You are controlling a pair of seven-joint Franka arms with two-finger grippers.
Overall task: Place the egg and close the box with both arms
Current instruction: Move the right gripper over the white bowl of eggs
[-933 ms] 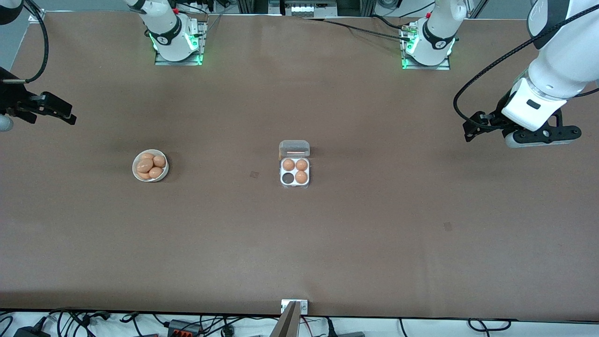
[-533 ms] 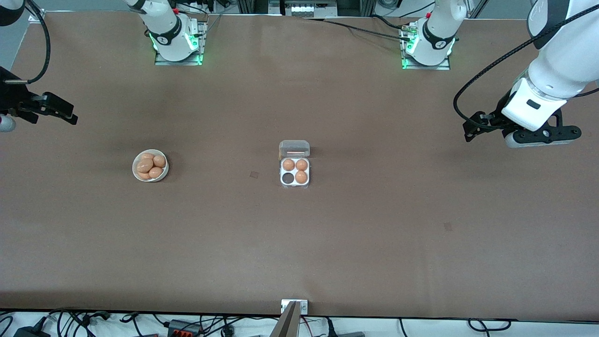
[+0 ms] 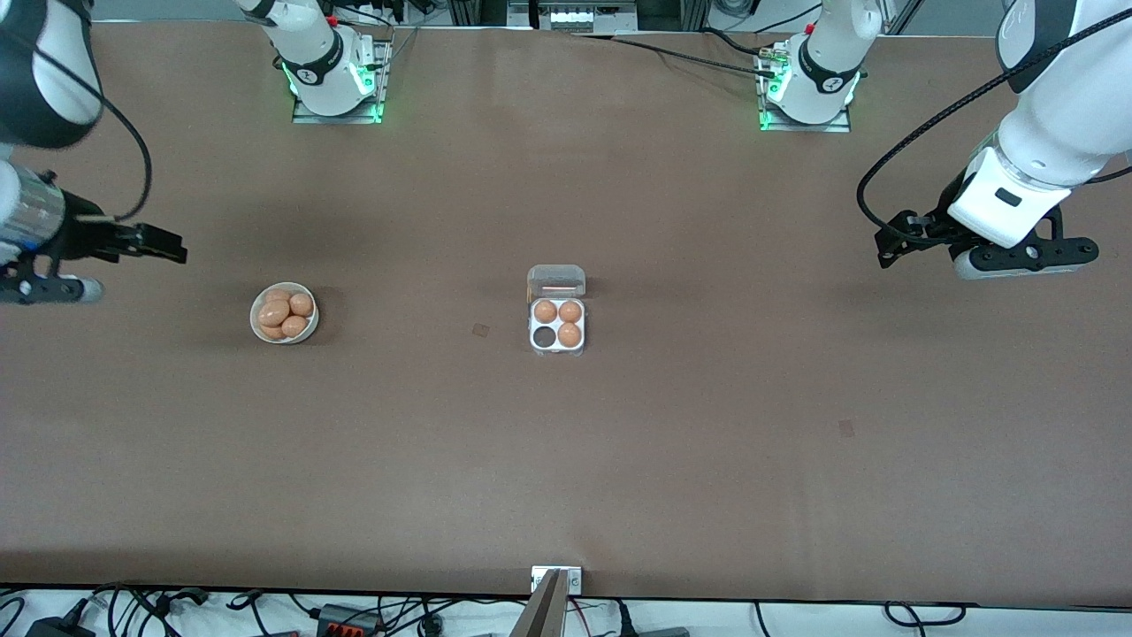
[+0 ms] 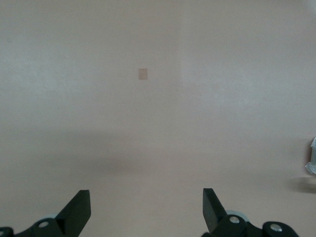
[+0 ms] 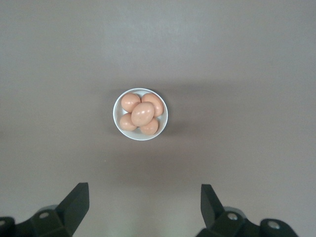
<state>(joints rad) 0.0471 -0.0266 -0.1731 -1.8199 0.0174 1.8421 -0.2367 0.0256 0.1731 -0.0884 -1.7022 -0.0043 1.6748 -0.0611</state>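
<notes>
I need to close my right gripper on the sides of the top egg [image 3: 274, 313] [image 5: 142, 114], the one that rests over the other eggs in the white bowl.
The clear box [image 3: 557, 347] sits mid-table with its lid [image 3: 556, 281] swung open. Three orange-brown eggs fill its cells and one cell [image 3: 542, 337] is bare. Several more eggs [image 5: 142, 113] are piled in a white bowl [image 3: 284, 336] toward the right arm's end. My right gripper [image 3: 166, 248] hangs open and holds nothing, above the table a short way from the bowl, which lies ahead of the right gripper [image 5: 143, 197] in its wrist view. My left gripper [image 3: 887, 248] waits open over the left arm's end, the left gripper [image 4: 146, 202] above bare table.
Small dark marks dot the brown table [image 3: 619, 460], one [image 3: 480, 330] beside the box and one [image 3: 846, 428] toward the left arm's end. A sliver of the clear box [image 4: 312, 163] shows at the edge of the left wrist view.
My right arm has swung in from the table's end toward the bowl, still open. The left arm, box and bowl have not moved.
</notes>
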